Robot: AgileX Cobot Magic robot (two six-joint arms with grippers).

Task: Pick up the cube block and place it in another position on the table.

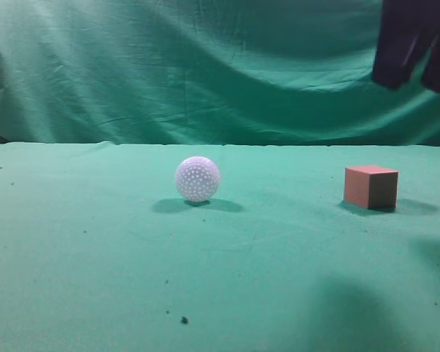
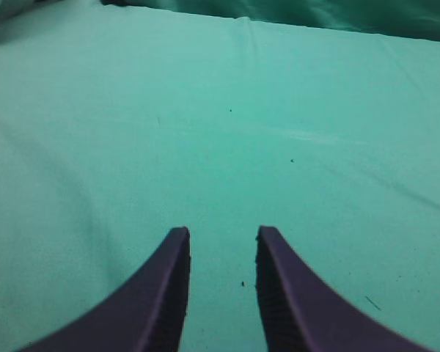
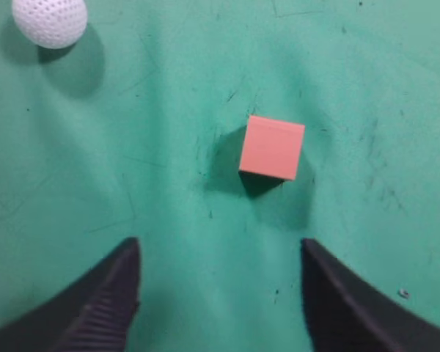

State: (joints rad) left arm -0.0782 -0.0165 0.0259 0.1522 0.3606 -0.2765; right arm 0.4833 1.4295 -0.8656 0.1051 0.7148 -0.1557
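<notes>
My right gripper is going to close on the side of the cube block [image 1: 357, 188] [image 3: 245, 145] that faces the white dimpled ball and on the cube block's opposite side.
The cube block [image 1: 370, 187] is a small salmon-brown cube resting on the green table [image 1: 95, 242] at the right. In the right wrist view the cube block [image 3: 272, 147] lies ahead of my right gripper [image 3: 220, 246], which is open, empty and high above it. In the exterior view the right gripper [image 1: 413, 77] hangs at the top right, above the cube. My left gripper [image 2: 222, 233] is open and empty over bare green cloth [image 2: 220, 132]; it is out of the exterior view.
A white dimpled ball [image 1: 197, 178] sits on the table left of the cube, also at the top left of the right wrist view [image 3: 50, 21]. A wrinkled green curtain [image 1: 205, 66] hangs behind the table's far edge.
</notes>
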